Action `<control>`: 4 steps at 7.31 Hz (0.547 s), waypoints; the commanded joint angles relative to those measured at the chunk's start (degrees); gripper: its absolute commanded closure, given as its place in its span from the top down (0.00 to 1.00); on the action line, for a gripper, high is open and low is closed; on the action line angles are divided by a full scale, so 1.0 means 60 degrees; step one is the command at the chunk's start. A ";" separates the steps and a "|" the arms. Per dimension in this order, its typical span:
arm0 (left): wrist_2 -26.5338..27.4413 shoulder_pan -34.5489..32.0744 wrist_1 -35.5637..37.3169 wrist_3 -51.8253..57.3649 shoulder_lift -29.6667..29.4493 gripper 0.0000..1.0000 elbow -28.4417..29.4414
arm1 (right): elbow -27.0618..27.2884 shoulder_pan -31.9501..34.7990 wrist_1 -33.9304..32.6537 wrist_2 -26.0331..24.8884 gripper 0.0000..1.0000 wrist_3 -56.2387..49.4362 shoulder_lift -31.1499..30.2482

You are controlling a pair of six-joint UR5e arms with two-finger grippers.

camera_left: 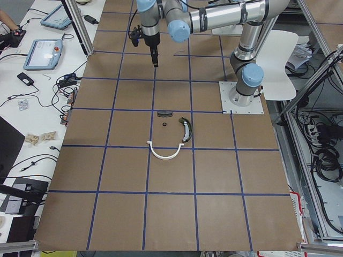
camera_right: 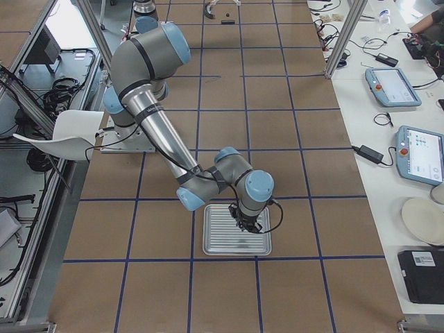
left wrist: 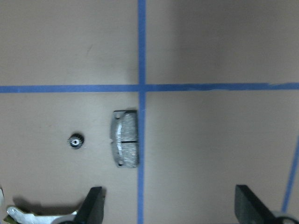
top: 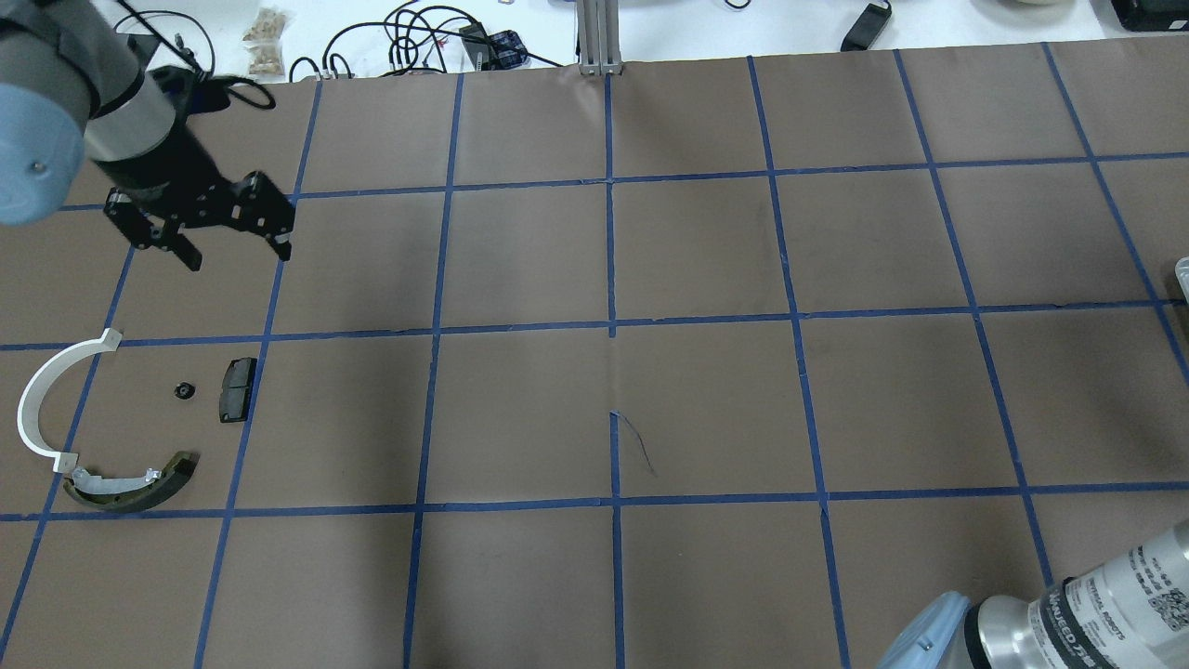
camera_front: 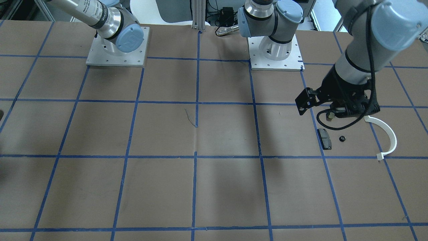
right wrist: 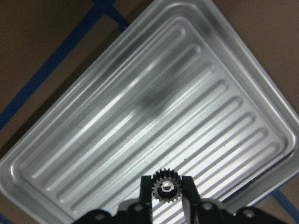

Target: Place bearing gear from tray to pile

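Observation:
Next, I release the bearing gear from my right gripper on the table (camera_front: 201, 137) next to the gap in the blue tape line. The gear is now over the ribbed metal tray.
In the right wrist view my right gripper (right wrist: 167, 190) is shut on a small dark toothed bearing gear (right wrist: 166, 187) over the ribbed metal tray (right wrist: 140, 116). The exterior right view shows this gripper (camera_right: 248, 223) down at the tray (camera_right: 220, 244). The pile lies at the table's left: a white plastic arc (top: 37, 400), an olive shoe-shaped piece (top: 139, 485) and a black pad (top: 237, 390). My left gripper (top: 237, 253) is open and empty, above the table just beyond the pile. Its wrist view shows the pad (left wrist: 125, 144).
A second small black gear (top: 184, 390) lies on the table between the arc and the pad; it also shows in the left wrist view (left wrist: 75, 140). Blue tape lines grid the brown table. Cables and devices lie along the far edge (top: 418, 37).

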 commanded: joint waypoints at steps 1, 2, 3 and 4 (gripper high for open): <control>-0.0062 -0.1133 -0.0368 -0.0536 -0.0002 1.00 0.0774 | 0.0084 0.1551 0.1596 0.0250 0.00 0.2260 -0.1129; -0.0047 -0.1209 -0.0382 -0.0463 0.0127 1.00 0.0717 | 0.0099 0.2358 0.2301 0.0687 0.00 0.3842 -0.1380; 0.0011 -0.1210 -0.0382 -0.0404 0.0128 1.00 0.0716 | 0.0186 0.3134 0.2598 0.0981 0.00 0.5453 -0.1542; -0.0090 -0.1137 -0.0367 -0.0389 0.0143 1.00 0.0731 | 0.0419 0.4070 0.2601 0.1056 0.00 0.6832 -0.1805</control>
